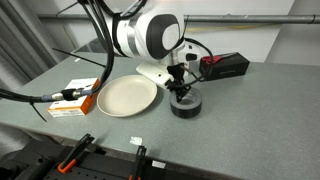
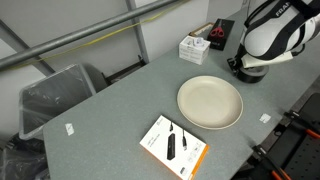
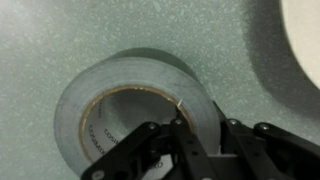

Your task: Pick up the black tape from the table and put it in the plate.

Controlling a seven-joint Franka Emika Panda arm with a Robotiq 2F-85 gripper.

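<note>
My gripper is going to let go of the black tape near the middle of the cream plate (image 1: pixel 132 91), at a spot slightly toward the black box.
The black tape (image 1: pixel 187 104) lies flat on the grey table (image 1: pixel 240 130), just beside the cream plate (image 1: pixel 126 97). My gripper (image 1: pixel 181 88) reaches down onto it. In the wrist view the tape (image 3: pixel 135 72) fills part of the frame, with table around it, and my gripper (image 3: pixel 200 122) straddles the roll's wall, with one finger inside the core and one outside, shut on the wall. The plate's rim (image 3: pixel 305 25) shows in the top right corner. In an exterior view the plate (image 2: pixel 210 102) is empty, and the tape shows under the gripper.
An orange-and-white flat box (image 1: pixel 75 98) lies beyond the plate and also shows in an exterior view (image 2: pixel 173 147). A black box with a red item (image 1: pixel 225 66) stands behind the tape. A white box (image 2: pixel 193 46) and a lined bin (image 2: pixel 55 95) stand at the table's edge.
</note>
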